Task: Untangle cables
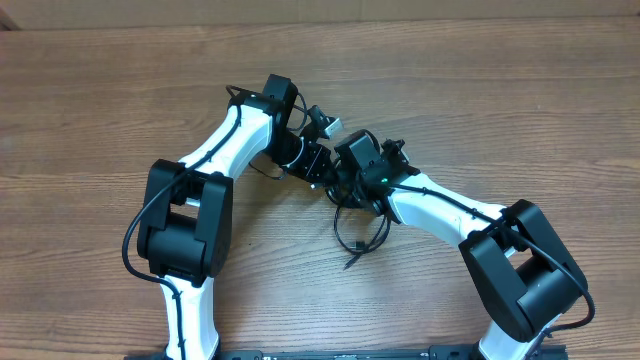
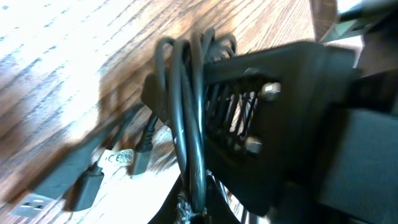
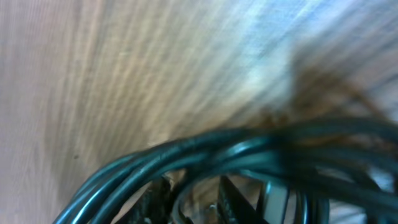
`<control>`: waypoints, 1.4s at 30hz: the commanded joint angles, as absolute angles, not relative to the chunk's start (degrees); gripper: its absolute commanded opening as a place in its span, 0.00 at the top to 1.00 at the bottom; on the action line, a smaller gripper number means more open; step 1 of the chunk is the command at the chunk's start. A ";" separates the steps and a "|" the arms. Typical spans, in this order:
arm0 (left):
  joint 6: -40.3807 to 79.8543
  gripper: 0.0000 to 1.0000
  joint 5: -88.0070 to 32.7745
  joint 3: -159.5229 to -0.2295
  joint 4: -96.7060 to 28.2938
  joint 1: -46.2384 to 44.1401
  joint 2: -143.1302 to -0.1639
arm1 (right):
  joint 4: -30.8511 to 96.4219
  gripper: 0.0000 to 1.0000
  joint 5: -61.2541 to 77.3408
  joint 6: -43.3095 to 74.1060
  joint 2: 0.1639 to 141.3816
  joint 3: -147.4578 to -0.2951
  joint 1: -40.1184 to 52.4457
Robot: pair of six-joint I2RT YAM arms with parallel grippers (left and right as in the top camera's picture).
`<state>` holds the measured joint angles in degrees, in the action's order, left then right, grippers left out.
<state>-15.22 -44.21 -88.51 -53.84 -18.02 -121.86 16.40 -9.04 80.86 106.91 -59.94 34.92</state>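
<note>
My right gripper needs to open, as several bunched strands of cable arc across its fingers, then take a single piece of cable (image 3: 179,198) and draw it away while my left gripper holds the cable bundle.
The cables (image 1: 360,232) are a bundle of thin black cords held up between the two arms at the table's middle, with loops and a loose end hanging to the wood below. My left gripper (image 1: 322,165) is shut on strands of the bundle (image 2: 189,118), which run straight up from its jaws (image 2: 196,210). Small dark plug ends (image 2: 90,180) lie on the wood at that view's lower left. My right gripper (image 1: 352,188) faces the left one closely and is part open at the bundle (image 3: 205,155), which arcs across its fingertips (image 3: 194,202). The right wrist view is blurred.
The wooden table (image 1: 500,110) spreads all round the arms. The right gripper's black body (image 2: 286,124) fills the right half of the left wrist view, almost touching the left jaws. Thick black arm wires (image 1: 135,235) loop beside the left arm's base.
</note>
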 commanded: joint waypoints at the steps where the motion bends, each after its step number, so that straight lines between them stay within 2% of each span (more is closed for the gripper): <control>1: -16.32 0.96 -46.09 -89.43 -54.00 -18.44 -122.04 | 16.78 0.78 -9.74 80.77 107.50 -59.13 35.03; 4: -16.32 0.96 -46.09 -89.43 -54.00 -18.44 -122.04 | 16.34 0.67 -9.89 80.77 107.50 -59.13 34.85; 9: -16.32 0.96 -45.87 -89.43 -54.00 -18.44 -122.02 | 15.35 0.57 -12.05 80.82 107.50 -59.13 34.76; 21: -16.32 0.96 -45.63 -89.41 -53.98 -18.44 -122.04 | 7.03 0.56 -10.70 80.97 113.51 -59.13 34.76; 22: -16.32 0.96 -45.28 -89.41 -54.00 -18.44 -122.04 | 6.90 0.58 -10.11 80.97 113.80 -59.13 34.76; 24: -16.32 0.96 -43.86 -89.41 -54.00 -18.44 -122.04 | 6.94 0.89 -8.12 80.68 113.89 -59.13 34.70; 25: -16.29 0.96 -43.05 -89.41 -53.98 -18.44 -122.04 | 6.92 0.96 -7.40 80.20 113.75 -59.13 34.70; 32: -14.90 0.96 -37.58 -89.41 -53.76 -18.39 -122.04 | 6.94 0.96 1.72 72.20 110.08 -59.16 31.70; 42: -12.64 0.96 -33.89 -89.41 -53.12 -18.39 -122.04 | 7.11 0.96 25.23 58.63 108.31 -59.16 25.30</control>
